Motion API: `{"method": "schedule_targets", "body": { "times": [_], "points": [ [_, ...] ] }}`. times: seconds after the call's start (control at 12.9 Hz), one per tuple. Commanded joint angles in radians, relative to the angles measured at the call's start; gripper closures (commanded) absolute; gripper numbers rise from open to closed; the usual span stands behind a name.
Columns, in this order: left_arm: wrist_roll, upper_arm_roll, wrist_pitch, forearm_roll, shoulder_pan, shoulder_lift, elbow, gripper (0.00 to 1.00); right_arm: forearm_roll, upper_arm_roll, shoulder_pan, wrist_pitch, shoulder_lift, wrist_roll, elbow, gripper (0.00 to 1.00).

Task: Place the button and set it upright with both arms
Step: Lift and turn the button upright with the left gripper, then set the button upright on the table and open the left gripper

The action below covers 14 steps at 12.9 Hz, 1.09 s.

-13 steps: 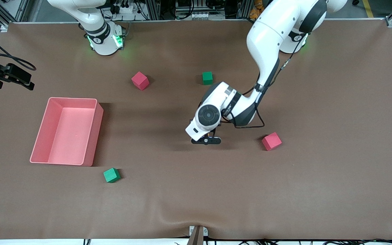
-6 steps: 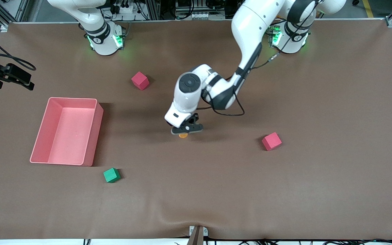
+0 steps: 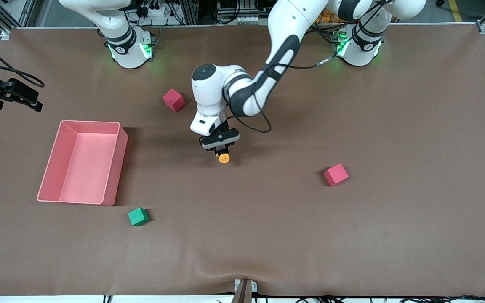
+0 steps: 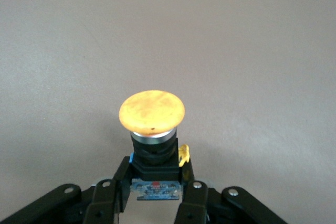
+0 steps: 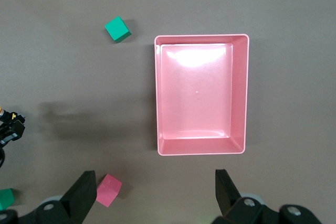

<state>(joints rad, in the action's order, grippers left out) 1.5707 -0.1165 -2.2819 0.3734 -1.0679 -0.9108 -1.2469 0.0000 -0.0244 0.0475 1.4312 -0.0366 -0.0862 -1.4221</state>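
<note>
Next, I set the button upright on the mat [image 3: 223, 164] between the pink bin and farther pink cube with my left gripper. The button is now over the table's middle.
My left gripper [image 3: 221, 148] is shut on the button [image 3: 224, 158] and holds it over the middle of the table. In the left wrist view the fingers [image 4: 191, 190] clamp the button's black body [image 4: 154, 153], and the round orange cap [image 4: 152, 109] sticks out past the fingertips over bare brown mat. My right gripper [image 5: 155, 195] is open and empty, high over the mat beside the pink bin [image 5: 239, 93]. It shows at the left edge of the front view.
The pink bin [image 3: 115, 168] stands toward the right arm's end. One pink cube [image 3: 173, 99] lies beside the left arm's wrist, another [image 3: 336, 174] toward the left arm's end. A green cube [image 3: 138, 216] lies nearer the front camera than the bin.
My left arm has swung toward the right arm's end of the table with the button in its gripper. The orange cap now shows below the gripper. The right arm has not moved.
</note>
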Motion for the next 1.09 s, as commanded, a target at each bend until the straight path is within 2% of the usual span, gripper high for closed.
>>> {"method": "schedule_targets", "body": {
  "times": [0.0,0.47,0.85,1.01],
  "points": [
    [0.167,-0.022,-0.018,0.158,-0.047,-0.023,-0.003,1.00,0.018,0.008,-0.017,-0.006,-0.008,0.014,0.017,0.00],
    [0.398,-0.023,-0.008,0.577,-0.084,-0.097,-0.031,1.00,0.023,0.006,-0.018,-0.008,-0.008,0.014,0.017,0.00],
    [0.627,-0.023,0.004,0.758,-0.109,-0.117,-0.054,1.00,0.052,0.006,-0.046,-0.008,-0.008,0.016,0.014,0.00],
    [0.739,-0.020,0.004,0.866,-0.109,-0.134,-0.054,1.00,0.052,0.006,-0.048,-0.006,-0.008,0.016,0.012,0.00]
  ]
}}
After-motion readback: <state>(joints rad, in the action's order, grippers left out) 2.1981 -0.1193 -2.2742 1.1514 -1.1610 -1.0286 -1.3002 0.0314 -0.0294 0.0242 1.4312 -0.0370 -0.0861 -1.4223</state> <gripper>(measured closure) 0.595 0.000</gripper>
